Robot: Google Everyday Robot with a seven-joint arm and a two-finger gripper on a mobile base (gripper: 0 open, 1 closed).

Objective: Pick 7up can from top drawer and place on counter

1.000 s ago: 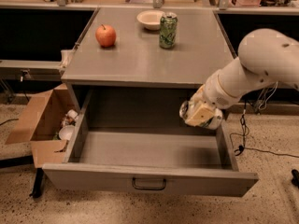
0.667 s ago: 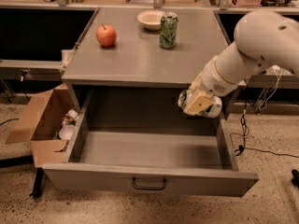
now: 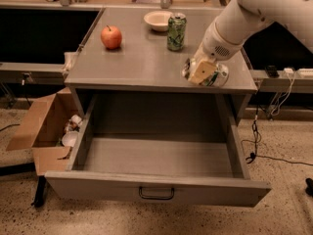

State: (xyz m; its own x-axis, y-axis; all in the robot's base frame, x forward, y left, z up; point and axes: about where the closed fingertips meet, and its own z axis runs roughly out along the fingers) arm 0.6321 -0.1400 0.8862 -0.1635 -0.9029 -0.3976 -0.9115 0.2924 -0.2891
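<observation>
My gripper is going to set the 7up can, now hanging just above the counter, down on the counter [image 3: 199,59] and let go of it there, a little in front of the green patterned can.
My gripper [image 3: 204,74] is shut on the 7up can [image 3: 218,77], a white can with green patches, held sideways over the front right part of the counter [image 3: 142,62]. The can hangs just above the counter's surface, near its front edge. The top drawer [image 3: 156,155] stands pulled fully open below, and its grey inside holds nothing I can see. Its dark wire handle [image 3: 156,194] is at the centre of the front panel.
On the counter stand a darker green patterned can [image 3: 176,32], a white bowl [image 3: 158,20] behind it and a red apple [image 3: 111,37] to the left. An open cardboard box [image 3: 46,126] with scraps sits on the floor at the left. Cables trail at the right.
My arm has risen and moved back, carrying the 7up can from beside the open drawer's right side up to over the counter's front right part.
</observation>
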